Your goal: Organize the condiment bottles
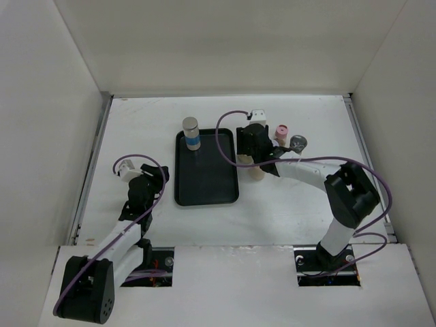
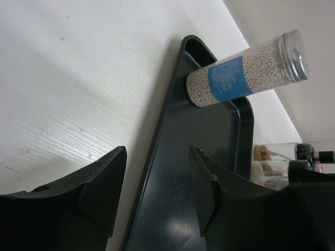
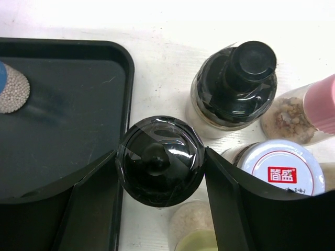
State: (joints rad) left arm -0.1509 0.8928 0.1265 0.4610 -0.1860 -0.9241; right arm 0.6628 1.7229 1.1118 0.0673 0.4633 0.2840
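Note:
My right gripper has the black-capped jar. It will set it down and let go on the tray's bottom close beside the blue-labelled jar (image 1: 203, 146) (image 3: 43, 98).
A blue-labelled jar (image 1: 191, 133) with a grey metal cap stands in the far left corner of the black tray (image 1: 204, 187); it also shows in the left wrist view (image 2: 246, 73). My right gripper (image 3: 159, 152) is shut on a black-capped jar (image 3: 159, 159) just beside the tray's right rim (image 3: 123, 78). Around it stand a second black-capped jar (image 3: 238, 83), a pink-capped jar (image 3: 319, 107), a white-capped jar (image 3: 277, 167) and a cream-capped jar (image 3: 196, 232). My left gripper (image 2: 158, 157) is open and empty over the tray's left rim (image 2: 157, 141).
White walls close in the table on the left, back and right. The right arm (image 1: 306, 170) reaches across the cluster of jars; a pink-capped jar (image 1: 281, 131) and a grey-capped jar (image 1: 298, 142) stand behind it. The tray's floor (image 3: 63, 120) is bare apart from the blue-labelled jar.

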